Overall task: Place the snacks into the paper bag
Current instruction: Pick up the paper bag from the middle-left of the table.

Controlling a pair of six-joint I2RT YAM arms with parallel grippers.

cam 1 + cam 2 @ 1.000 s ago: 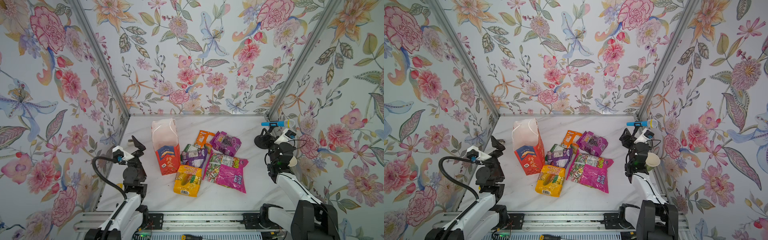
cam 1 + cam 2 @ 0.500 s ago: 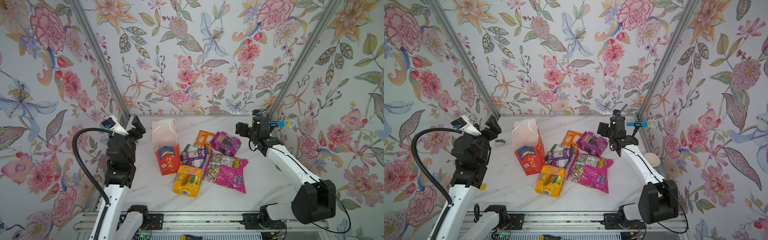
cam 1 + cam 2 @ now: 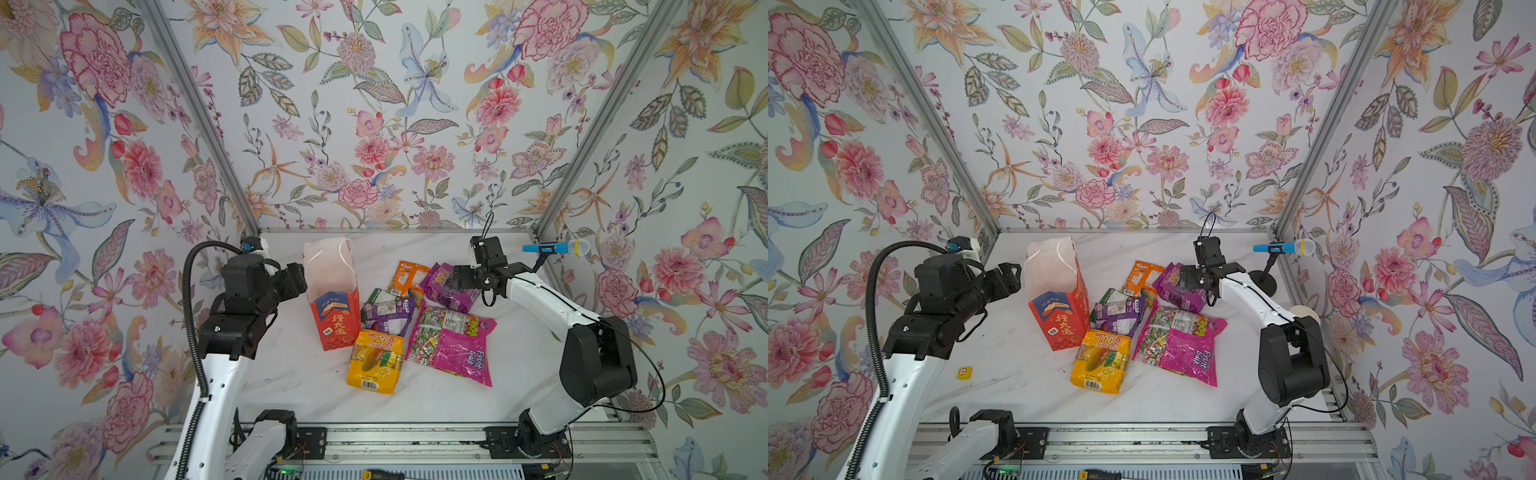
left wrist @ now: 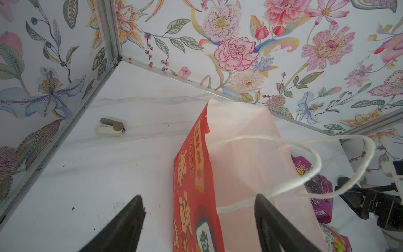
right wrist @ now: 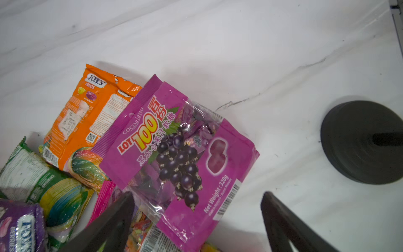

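Note:
The purple packet lies on the green packet, and my right gripper needs to go to it next and close on its end [image 3: 407,310] [image 5: 30,233] nearest the magenta packet.
The red paper bag [image 3: 336,320] stands upright and open left of centre, white inside, cord handles up; it shows in both top views [image 3: 1059,316]. The snacks lie beside it: yellow-orange packet [image 3: 376,361], purple packet [image 3: 388,311], green packet [image 3: 377,296], orange packet [image 3: 407,275], purple grape packet [image 3: 446,289], magenta packet [image 3: 455,351]. My left gripper [image 3: 297,280] is open at the bag's upper left edge; in the left wrist view the red side wall [image 4: 192,174] lies between its fingers [image 4: 198,196]. My right gripper [image 5: 197,194] hangs open over the grape packet [image 5: 174,141].
A blue microphone [image 3: 555,248] on a black round base [image 5: 362,141] stands at the back right corner. A small beige-and-white object [image 4: 111,127] lies by the left wall. A little yellow tag [image 3: 964,372] lies front left. Floral walls close three sides.
Both arms rose from the table's left and right sides and reached inward, the left up to the bag's top edge, the right over the grape packet. The left jaws have narrowed a little.

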